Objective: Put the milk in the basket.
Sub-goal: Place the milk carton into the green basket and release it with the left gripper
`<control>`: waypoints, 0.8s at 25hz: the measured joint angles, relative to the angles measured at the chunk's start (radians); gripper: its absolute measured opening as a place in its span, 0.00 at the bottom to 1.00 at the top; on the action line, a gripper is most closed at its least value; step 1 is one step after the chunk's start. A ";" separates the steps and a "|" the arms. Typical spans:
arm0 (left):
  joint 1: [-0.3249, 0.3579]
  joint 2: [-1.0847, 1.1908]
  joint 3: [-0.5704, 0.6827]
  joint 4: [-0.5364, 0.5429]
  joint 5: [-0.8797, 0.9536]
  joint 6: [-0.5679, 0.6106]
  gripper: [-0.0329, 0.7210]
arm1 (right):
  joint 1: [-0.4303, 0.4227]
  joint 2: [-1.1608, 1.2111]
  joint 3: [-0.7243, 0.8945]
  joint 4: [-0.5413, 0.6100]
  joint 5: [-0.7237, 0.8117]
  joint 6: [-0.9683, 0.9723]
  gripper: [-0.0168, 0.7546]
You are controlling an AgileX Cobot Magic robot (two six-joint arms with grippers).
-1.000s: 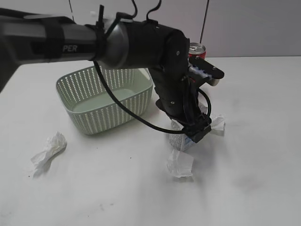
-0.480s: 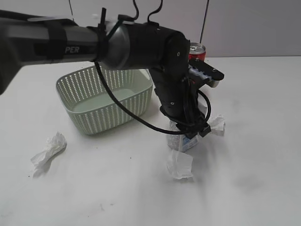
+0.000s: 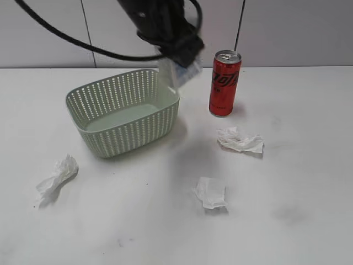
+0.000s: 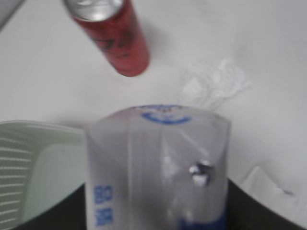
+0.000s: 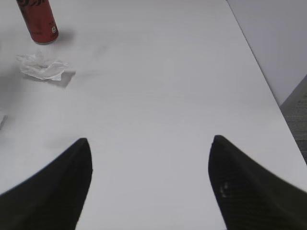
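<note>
I will use my left gripper to set the milk down on the middle of the pale green basket's bottom (image 3: 124, 117), near the front side of the basket.
My left gripper (image 3: 177, 55) is shut on the milk, a small white and blue carton, and holds it in the air above the right rim of the pale green basket (image 3: 105, 138). In the left wrist view the milk carton (image 4: 158, 167) fills the space between the jaws, with the basket (image 4: 29, 167) below at the left. My right gripper (image 5: 149, 148) is open and empty over bare table; it does not show in the exterior view.
A tall red soda can (image 3: 224, 83) stands right of the basket; it also shows in the left wrist view (image 4: 112, 36). Crumpled white tissues lie at the left (image 3: 57, 175), centre front (image 3: 210, 192) and right (image 3: 240, 140). The table's right edge (image 5: 268, 81) runs beside the right gripper.
My left gripper has lifted the milk carton off the table from beside the tissues and carried it up and back to the left, over the basket's right rim. The can is now uncovered.
</note>
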 joint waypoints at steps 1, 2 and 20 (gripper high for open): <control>0.034 -0.018 0.000 0.001 0.006 -0.001 0.48 | 0.000 0.000 0.000 0.000 0.000 0.000 0.78; 0.071 -0.035 0.000 0.002 0.012 -0.001 0.48 | 0.000 0.000 0.000 0.000 0.000 0.000 0.78; 0.282 0.198 -0.001 -0.029 0.099 -0.001 0.48 | 0.000 0.000 0.000 0.000 0.000 -0.001 0.78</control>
